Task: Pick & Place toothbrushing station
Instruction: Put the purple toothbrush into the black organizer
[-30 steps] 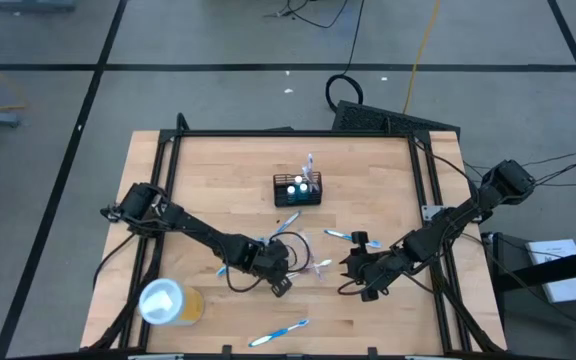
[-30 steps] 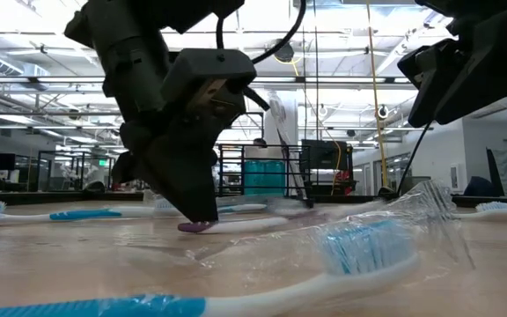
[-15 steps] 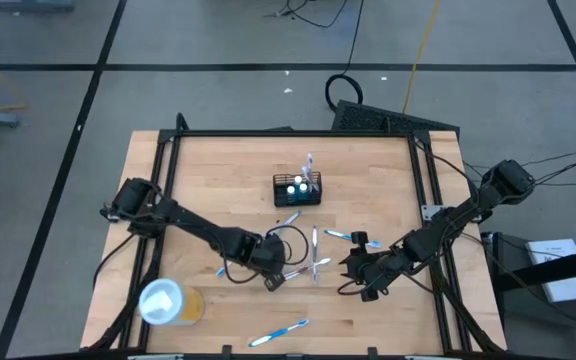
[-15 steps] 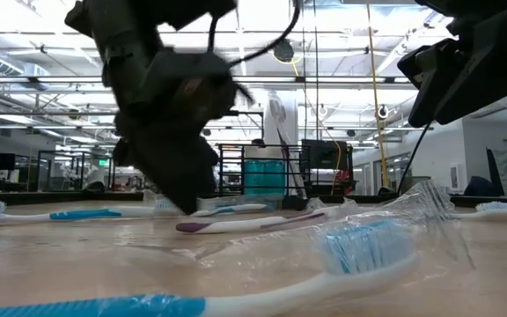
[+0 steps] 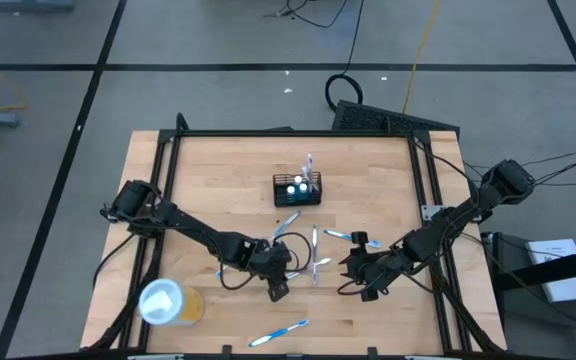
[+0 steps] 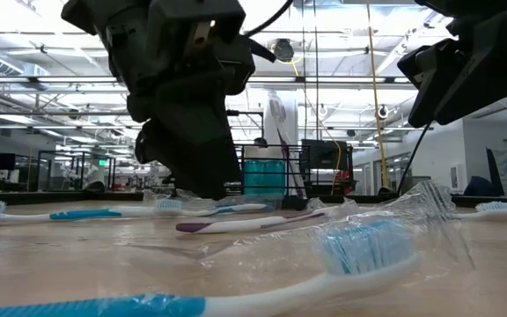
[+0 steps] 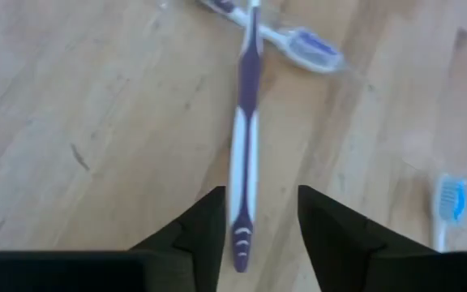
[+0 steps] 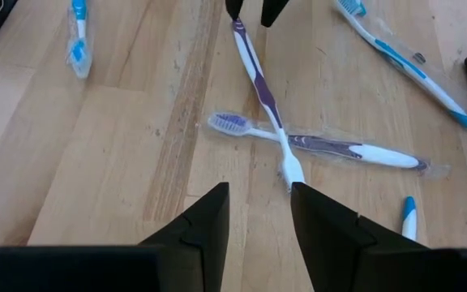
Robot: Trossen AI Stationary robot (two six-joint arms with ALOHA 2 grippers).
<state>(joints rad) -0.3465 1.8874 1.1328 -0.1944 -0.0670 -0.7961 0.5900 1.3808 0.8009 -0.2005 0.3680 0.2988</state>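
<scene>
The robot's left gripper straddles only the handle end of the purple-and-white toothbrush, so it should take hold farther up the handle (image 7: 246,130) before it moves that toothbrush off the wrapped one.
The black wire-mesh holder (image 5: 297,190) stands on the table's far middle, with items upright in it, and also shows in the low view (image 6: 262,176). A purple-and-white toothbrush (image 7: 246,122) lies flat on the wood, crossed over a second, wrapped purple toothbrush (image 8: 331,148). My left gripper (image 7: 258,235) is open just above the first toothbrush's handle end, one finger on either side, touching nothing. It also shows in the high view (image 5: 279,286). My right gripper (image 5: 353,268) is open and empty to the right of the crossed toothbrushes (image 5: 313,266).
Several blue toothbrushes lie about, some wrapped: one near the front edge (image 5: 278,333), one close to the low camera (image 6: 236,295), one right of the holder (image 8: 404,57). A yellow cup with a white lid (image 5: 168,302) stands at the front left.
My left gripper was down on the purple toothbrush's handle end and has risen clear of it. The toothbrush stays lying on the table.
</scene>
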